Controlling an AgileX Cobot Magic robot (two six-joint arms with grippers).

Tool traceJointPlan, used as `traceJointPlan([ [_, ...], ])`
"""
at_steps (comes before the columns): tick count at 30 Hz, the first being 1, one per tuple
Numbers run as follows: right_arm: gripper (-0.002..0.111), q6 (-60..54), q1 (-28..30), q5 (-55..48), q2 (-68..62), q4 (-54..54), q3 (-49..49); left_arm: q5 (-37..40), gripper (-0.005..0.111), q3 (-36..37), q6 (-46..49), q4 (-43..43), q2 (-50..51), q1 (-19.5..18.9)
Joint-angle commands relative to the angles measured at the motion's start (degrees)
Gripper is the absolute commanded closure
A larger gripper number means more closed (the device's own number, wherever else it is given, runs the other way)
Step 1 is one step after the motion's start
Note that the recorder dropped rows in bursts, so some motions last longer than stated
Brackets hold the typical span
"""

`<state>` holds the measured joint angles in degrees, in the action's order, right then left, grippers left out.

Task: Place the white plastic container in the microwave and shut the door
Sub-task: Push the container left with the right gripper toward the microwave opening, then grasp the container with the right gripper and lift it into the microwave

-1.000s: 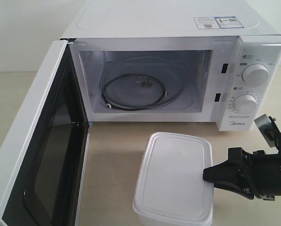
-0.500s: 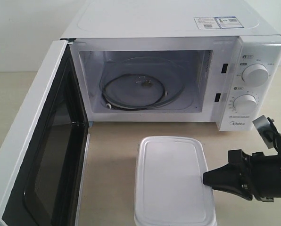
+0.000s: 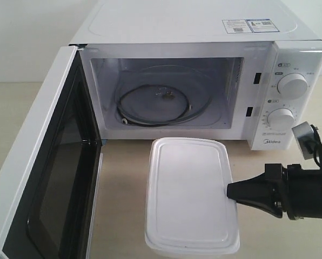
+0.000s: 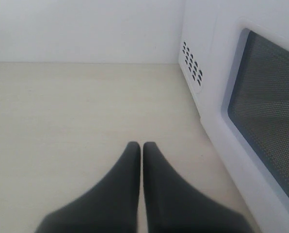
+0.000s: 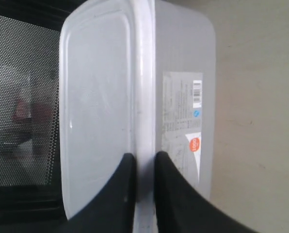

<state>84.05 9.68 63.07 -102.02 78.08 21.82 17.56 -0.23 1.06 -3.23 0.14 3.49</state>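
The robot's right gripper should release the white plastic container on the glass turntable inside the open microwave (image 3: 153, 99). The container now hangs in front of the microwave.
The white plastic container (image 3: 189, 194) hangs in front of the open microwave (image 3: 204, 70), its lid facing up. My right gripper (image 3: 230, 191) is shut on the rim at the container's right side. In the right wrist view the two black fingers pinch the lid rim (image 5: 143, 165) of the container (image 5: 110, 97), and the label (image 5: 183, 126) shows on its side wall. The door (image 3: 47, 178) stands swung wide open at the left, its dark window (image 5: 23, 102) seen behind the container. My left gripper (image 4: 142, 145) is shut on nothing, low over the table beside the door (image 4: 261, 121).
A glass turntable (image 3: 161, 100) with its roller ring lies inside the microwave cavity. Two round dials (image 3: 292, 85) sit on the right panel. The beige table (image 3: 123, 183) runs under the container and out to the left of the door (image 4: 62, 121).
The container has moved up and leftward toward the microwave's mouth, held by my right gripper, which shifted the same way. The left arm has not visibly moved.
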Motion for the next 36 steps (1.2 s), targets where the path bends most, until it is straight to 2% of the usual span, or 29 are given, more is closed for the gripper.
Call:
traceJointPlan([
  [1, 0.109, -4.8, -0.7, 6.1, 0.2, -8.0, -2.5, -0.3, 0.102, 0.2, -0.2, -0.5, -0.1, -0.1],
  [5, 0.109, -12.0, -5.0, 6.9, 0.2, -21.1, -6.3, -0.3, 0.102, 0.2, -0.2, -0.5, -0.1, -0.1],
  [9, 0.109, -14.3, -13.5, 6.9, 0.2, -37.6, -9.1, -0.3, 0.102, 0.2, -0.2, -0.5, -0.1, -0.1],
  [11, 0.109, -14.3, -19.0, 6.9, 0.2, -45.2, -9.1, -0.3, 0.102, 0.2, -0.2, -0.5, -0.1, -0.1],
  [16, 0.109, -15.4, -41.2, 6.9, 0.2, -82.7, -8.4, -0.3, 0.102, 0.2, -0.2, -0.5, -0.1, -0.1],
  [18, 0.109, -15.7, -45.6, 6.7, 0.2, -90.6, -4.9, -0.3, 0.102, 0.2, -0.2, -0.5, -0.1, -0.1],
  [22, 0.109, -19.3, -47.0, -8.2, 0.2, -97.8, 6.6, -0.3, 0.102, 0.2, -0.2, -0.5, -0.1, -0.1],
  [27, 0.109, -27.0, -46.9, -17.2, 0.2, -108.6, 17.6, -0.1, 0.102, 0.2, -0.2, -0.5, -0.1, -0.1],
  [32, 0.109, -37.0, -46.9, -22.9, -0.4, -119.5, 24.6, -0.1, 0.102, 0.2, -0.2, -0.5, -0.1, -0.1],
  [36, 0.109, -37.0, -46.9, -25.5, -2.2, -124.0, 29.2, -0.1, 0.102, 0.2, -0.2, -0.5, -0.1, -0.1],
])
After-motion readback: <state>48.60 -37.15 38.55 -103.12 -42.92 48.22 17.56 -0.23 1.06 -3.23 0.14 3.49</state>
